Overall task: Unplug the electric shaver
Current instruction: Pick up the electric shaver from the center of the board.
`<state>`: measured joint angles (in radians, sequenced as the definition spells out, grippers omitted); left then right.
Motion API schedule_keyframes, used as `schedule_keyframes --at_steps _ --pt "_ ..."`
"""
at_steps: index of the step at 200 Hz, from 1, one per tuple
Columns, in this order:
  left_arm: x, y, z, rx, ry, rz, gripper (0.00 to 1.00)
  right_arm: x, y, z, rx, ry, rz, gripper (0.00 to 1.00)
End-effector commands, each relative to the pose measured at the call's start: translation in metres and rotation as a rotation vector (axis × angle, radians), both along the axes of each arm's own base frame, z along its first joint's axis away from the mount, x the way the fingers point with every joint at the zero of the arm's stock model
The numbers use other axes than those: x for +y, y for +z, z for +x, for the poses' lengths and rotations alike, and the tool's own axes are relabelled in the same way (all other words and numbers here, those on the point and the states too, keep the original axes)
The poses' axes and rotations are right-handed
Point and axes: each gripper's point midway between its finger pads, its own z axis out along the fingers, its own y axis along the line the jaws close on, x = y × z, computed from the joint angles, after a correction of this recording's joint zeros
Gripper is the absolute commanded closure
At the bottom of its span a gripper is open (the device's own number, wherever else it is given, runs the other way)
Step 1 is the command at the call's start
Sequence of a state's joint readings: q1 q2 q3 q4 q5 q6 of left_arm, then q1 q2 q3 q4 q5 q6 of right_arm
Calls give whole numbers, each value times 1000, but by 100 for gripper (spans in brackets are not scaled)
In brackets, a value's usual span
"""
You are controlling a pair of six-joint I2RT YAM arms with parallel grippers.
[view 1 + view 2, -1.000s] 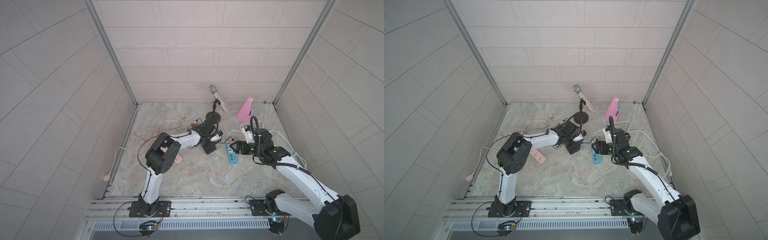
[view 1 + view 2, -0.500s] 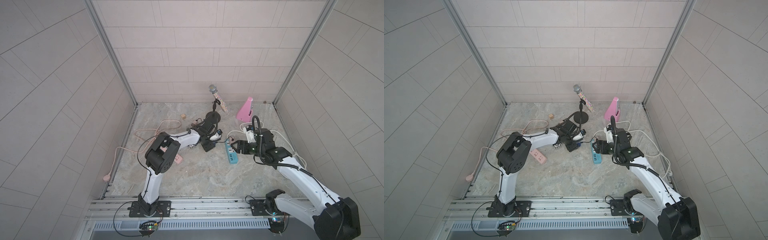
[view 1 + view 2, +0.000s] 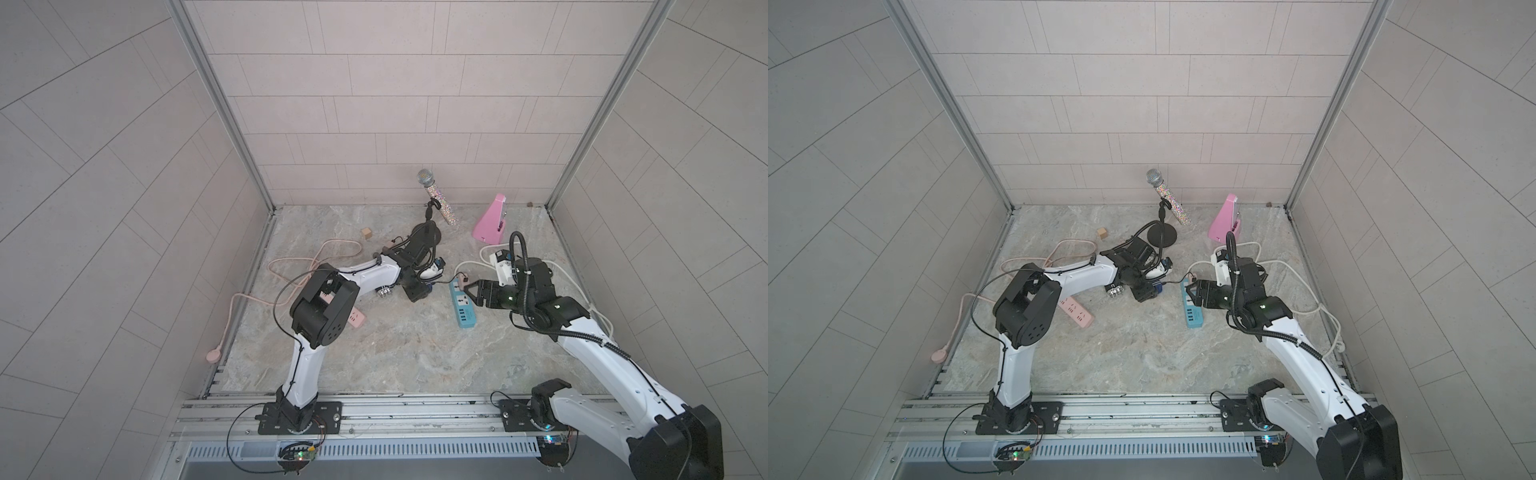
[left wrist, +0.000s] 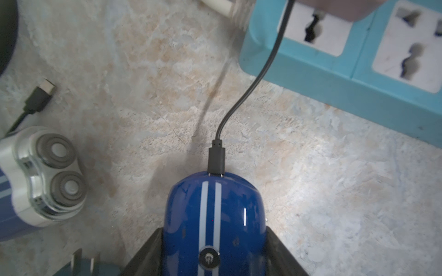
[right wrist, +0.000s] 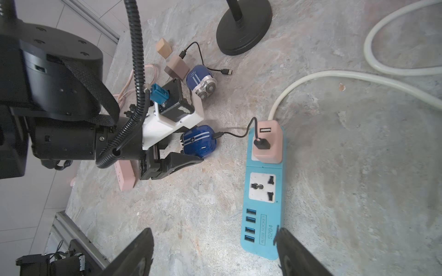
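Observation:
Next, I move my right gripper to the black cable's plug [image 3: 436, 282] [image 5: 218, 134] in the end of the blue electric shaver and close it there.
The blue electric shaver [image 4: 215, 215] with two white stripes lies on the stone floor, and my left gripper [image 4: 213, 230] is shut on it, one finger against each side. A black cable plug [image 4: 216, 159] sits in the shaver's end. The cable runs to a pink USB adapter [image 5: 266, 141] plugged into the blue power strip [image 5: 263, 203]. In the right wrist view the left gripper [image 5: 191, 148] holds the shaver [image 5: 199, 143]. My right gripper [image 5: 214, 230] hangs open over the strip's USB end, holding nothing. Both top views show the left gripper [image 3: 419, 286] [image 3: 1148, 291] and the right gripper [image 3: 467, 291] [image 3: 1192, 291].
A second shaver [image 4: 47, 176] with silver heads lies beside the left gripper, its own cable end loose. A microphone stand [image 3: 428, 232], a pink metronome [image 3: 492, 222] and a wooden block [image 3: 366, 233] stand behind. A pink power strip [image 3: 355, 319] lies left; a white cable [image 3: 582, 282] loops right.
The left gripper's jaws have closed in onto the blue shaver. The right arm has barely moved.

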<state>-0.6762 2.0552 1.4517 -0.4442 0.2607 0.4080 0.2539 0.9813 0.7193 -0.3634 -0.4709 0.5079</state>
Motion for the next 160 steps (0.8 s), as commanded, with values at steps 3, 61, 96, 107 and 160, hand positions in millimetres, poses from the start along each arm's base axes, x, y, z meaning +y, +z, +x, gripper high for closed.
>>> schedule_keyframes --at_steps 3,61,96,107,160 --pt "-16 53 -4 -7 -33 -117 49 6 1 -7 16 19 55 20" --pt "-26 96 -24 21 -51 -244 49 21 -4 -13 47 20 222 31" --pt "-29 111 -36 42 -66 -312 49 40 -12 -13 94 58 330 32" --pt "-29 113 -39 43 -71 -318 49 45 -12 -11 99 64 361 33" --pt "-22 123 -54 27 -80 -323 49 59 0 -2 84 74 423 34"
